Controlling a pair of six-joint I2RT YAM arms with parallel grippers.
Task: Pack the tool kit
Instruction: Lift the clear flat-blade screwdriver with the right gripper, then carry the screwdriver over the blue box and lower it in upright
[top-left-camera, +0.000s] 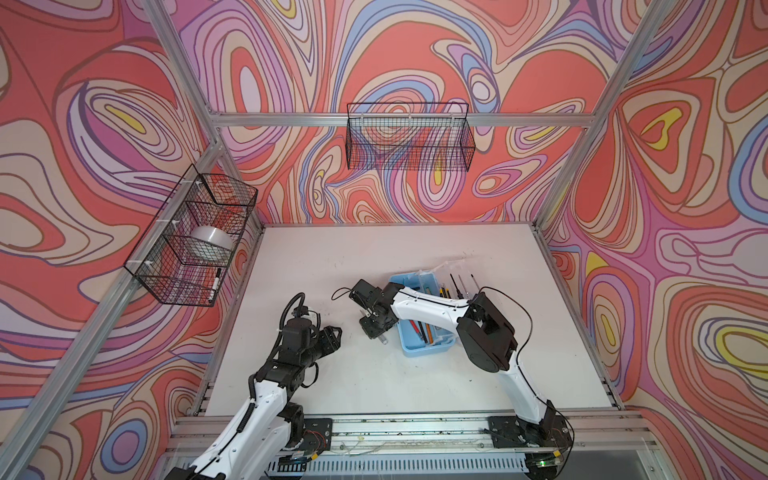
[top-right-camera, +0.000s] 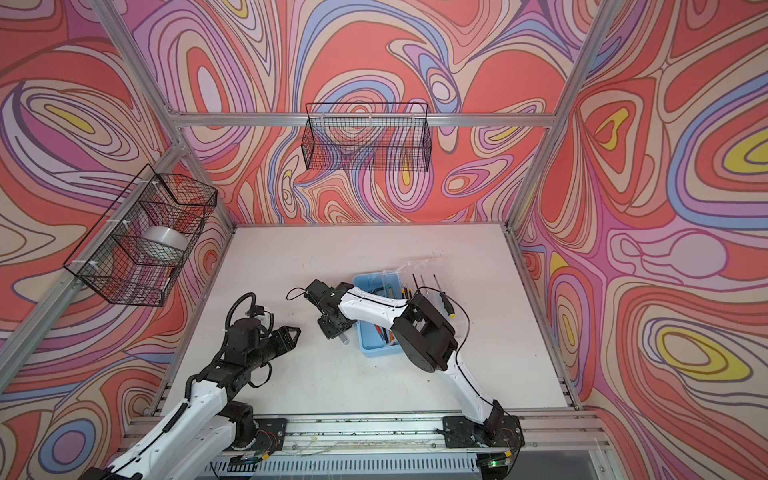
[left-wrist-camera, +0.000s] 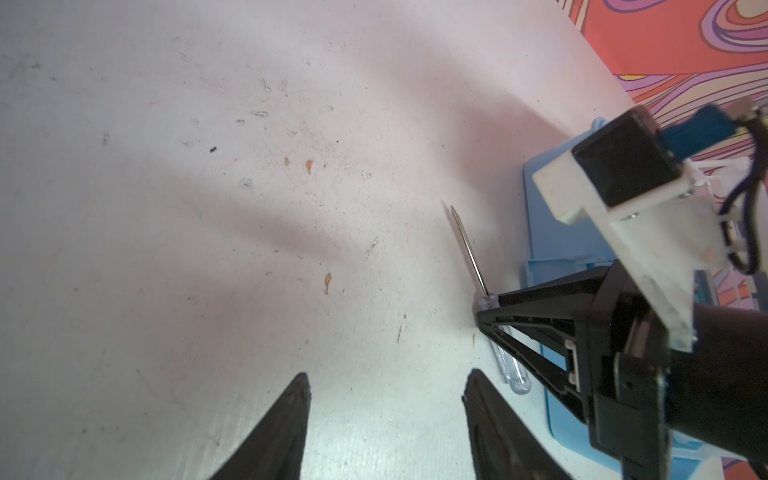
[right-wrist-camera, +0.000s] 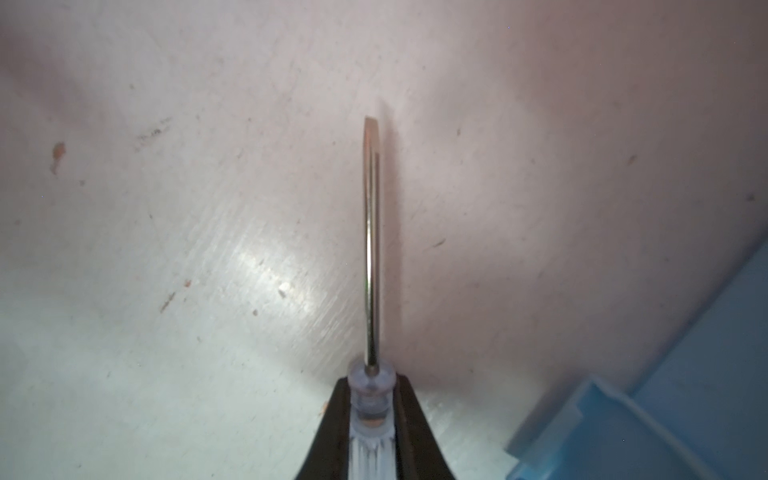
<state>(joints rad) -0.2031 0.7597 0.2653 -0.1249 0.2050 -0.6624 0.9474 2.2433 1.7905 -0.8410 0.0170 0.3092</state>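
Observation:
I should use my right gripper to release the clear-handled screwdriver in the case's clear lid (top-left-camera: 485, 299), so that it lies alongside the outermost screwdriver.
The light-blue case (top-left-camera: 428, 348) (top-right-camera: 376, 348) lies open right of the table's middle, its clear lid (top-left-camera: 453, 265) folded back. Pencils and orange-handled tools (top-left-camera: 419, 328) lie inside it. Several screwdrivers (top-left-camera: 461, 282) rest in the clear lid, just beyond the case's right side. My right gripper (right-wrist-camera: 371, 395) (top-left-camera: 374, 330) is shut on a clear-handled screwdriver (right-wrist-camera: 371, 249) (left-wrist-camera: 469, 249), low over the table by the case's left wall (right-wrist-camera: 623, 432). The shaft points away from the jaws. My left gripper (left-wrist-camera: 386, 382) (top-left-camera: 334, 334) stands open and empty, to the left of the right one.
A black wire basket (top-left-camera: 166, 266) on the left wall holds a white bowl (top-left-camera: 212, 243) and a marker (top-left-camera: 216, 284). Another wire basket (top-left-camera: 409, 137) hangs on the back wall. Aluminium frame posts edge the table (top-left-camera: 332, 257).

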